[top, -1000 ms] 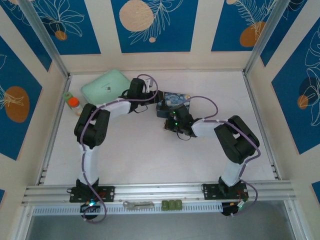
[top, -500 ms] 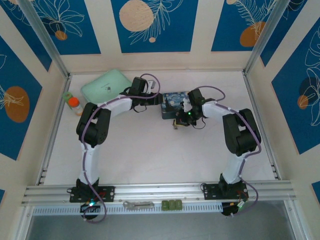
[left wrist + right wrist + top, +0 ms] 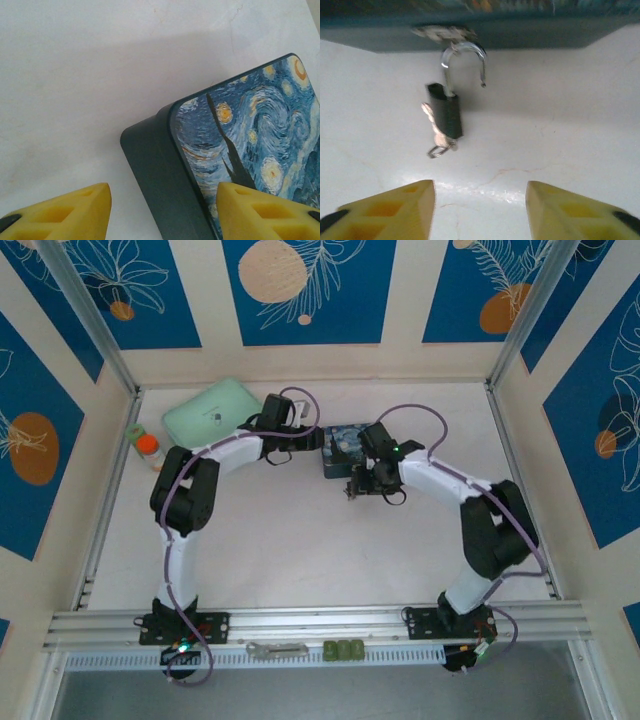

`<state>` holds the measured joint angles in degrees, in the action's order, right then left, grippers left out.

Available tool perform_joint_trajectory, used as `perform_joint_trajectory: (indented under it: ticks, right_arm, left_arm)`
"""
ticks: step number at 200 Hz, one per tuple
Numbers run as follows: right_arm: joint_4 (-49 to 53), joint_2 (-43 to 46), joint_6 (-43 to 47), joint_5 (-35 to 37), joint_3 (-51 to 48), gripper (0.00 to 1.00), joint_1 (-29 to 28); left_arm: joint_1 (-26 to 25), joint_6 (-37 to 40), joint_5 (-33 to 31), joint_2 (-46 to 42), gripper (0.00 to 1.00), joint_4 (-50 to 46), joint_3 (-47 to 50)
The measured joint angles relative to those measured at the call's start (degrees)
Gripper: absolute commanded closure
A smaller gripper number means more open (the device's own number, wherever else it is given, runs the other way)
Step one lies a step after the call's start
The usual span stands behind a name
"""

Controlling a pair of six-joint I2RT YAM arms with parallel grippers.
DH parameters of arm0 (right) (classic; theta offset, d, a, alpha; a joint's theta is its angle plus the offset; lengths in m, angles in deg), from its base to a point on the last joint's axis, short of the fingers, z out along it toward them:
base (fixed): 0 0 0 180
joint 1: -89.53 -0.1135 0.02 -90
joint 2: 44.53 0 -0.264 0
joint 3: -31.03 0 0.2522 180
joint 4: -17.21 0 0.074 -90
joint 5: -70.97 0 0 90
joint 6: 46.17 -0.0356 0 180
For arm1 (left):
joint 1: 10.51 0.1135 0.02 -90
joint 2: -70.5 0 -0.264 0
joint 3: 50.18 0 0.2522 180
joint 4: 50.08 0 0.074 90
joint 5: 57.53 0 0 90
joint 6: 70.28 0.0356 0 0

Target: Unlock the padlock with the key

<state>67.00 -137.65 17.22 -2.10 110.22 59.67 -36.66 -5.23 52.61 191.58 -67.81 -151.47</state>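
Note:
The padlock's open shackle hooks into the tin's hasp. I need to take the black body [image 3: 447, 113] with my right gripper and turn the padlock until the shackle comes free.
The padlock [image 3: 445, 114] has a small black body and a silvery shackle [image 3: 465, 60]. One shackle leg sits in the body and the other end hangs free. The shackle hooks into the metal hasp [image 3: 445, 33] on the front wall of the blue starry-night tin [image 3: 485, 30]. The key [image 3: 433, 131] sticks out of the body's lower end with its ring [image 3: 439, 150] on the table. My right gripper [image 3: 480, 212] is open, short of the padlock, nothing between its fingers. My left gripper [image 3: 165, 215] is open astride the tin's [image 3: 240, 145] near corner.
From above, the tin [image 3: 348, 440] lies mid-table between my left gripper [image 3: 318, 446] and right gripper [image 3: 355, 485]. A mint-green pouch [image 3: 212, 410] and two small bottles [image 3: 146, 445] sit at the back left. A grey metal bar [image 3: 277, 648] and green blocks [image 3: 345, 650] rest on the front rail.
My right gripper has opened and let go at the padlock and key. The right arm's elbow has swung out to the right. The left arm has stayed at the tin.

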Motion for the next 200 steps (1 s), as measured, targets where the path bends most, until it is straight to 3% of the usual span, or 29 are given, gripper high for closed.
perform_joint_trajectory:
  ticks: [30, 59, 93, 112, 137, 200]
  right_arm:
    - [-1.29, 1.64, -6.29, 5.90, 0.07, 0.41, -7.65]
    - [-0.35, -5.42, -12.02, 12.17, 2.21, 0.45, -12.37]
    - [2.23, -14.60, -13.55, 19.87, 9.38, 0.52, -13.31]
    - [3.13, -17.09, -13.03, 23.39, 12.22, 0.61, -13.31]
    - [4.02, -18.62, -11.98, 26.25, 13.84, 0.64, -13.29]
    - [6.27, -22.99, -10.91, 29.90, 16.26, 0.59, -13.31]
  left_arm:
    - [0.00, -0.02, -0.11, -2.03, 0.41, 0.11, 0.11]
    - [0.00, -0.20, -0.07, -3.80, 0.41, 1.36, 0.87]
    - [0.00, -1.07, 0.02, -5.22, 0.41, 3.82, 4.59]
    - [0.00, -1.75, 0.39, -5.31, 0.41, 4.90, 6.23]
    - [0.00, -2.23, 0.59, -5.66, 0.41, 5.70, 7.91]
    - [0.02, -3.76, 1.27, -6.91, 0.41, 8.04, 9.07]
